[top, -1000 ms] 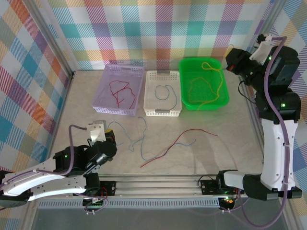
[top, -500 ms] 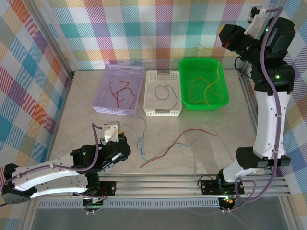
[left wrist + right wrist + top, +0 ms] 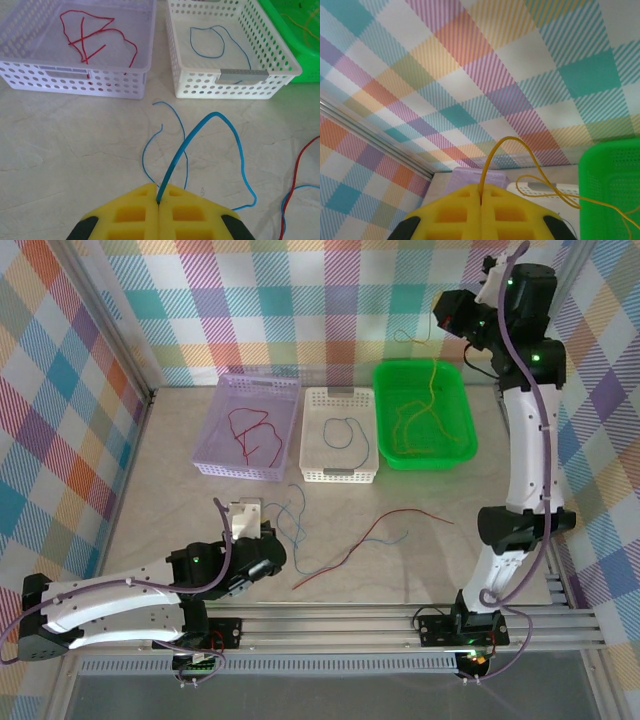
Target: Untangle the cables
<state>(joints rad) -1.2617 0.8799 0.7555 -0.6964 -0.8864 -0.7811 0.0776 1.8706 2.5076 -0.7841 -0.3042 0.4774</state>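
Observation:
I need to release the yellow cable from my right gripper inside the green basket (image 3: 412,428), toward the side of the green basket that is by the white basket.
My left gripper (image 3: 262,530) hovers low over the near table, shut on one end of a thin blue cable (image 3: 295,515). In the left wrist view the blue cable (image 3: 190,140) rises from between the yellow pads of the left gripper (image 3: 160,192) and loops across the table. My right gripper (image 3: 447,312) is high at the back right, shut on a yellow cable (image 3: 432,380) that hangs down into the green basket (image 3: 470,425). In the right wrist view the yellow cable (image 3: 492,152) arches up out of the right gripper (image 3: 481,189). A red cable (image 3: 400,520) lies mid-table beside another blue strand.
The purple basket (image 3: 215,425) holds a red cable (image 3: 252,430) and the white basket (image 3: 340,475) a blue one (image 3: 345,435). Yellow cables (image 3: 415,430) lie in the green basket. Checked walls close the back and sides. A rail runs along the near edge.
The right arm has swung left, the yellow cable still hanging down into the green basket. The left gripper has moved right and forward with the blue cable.

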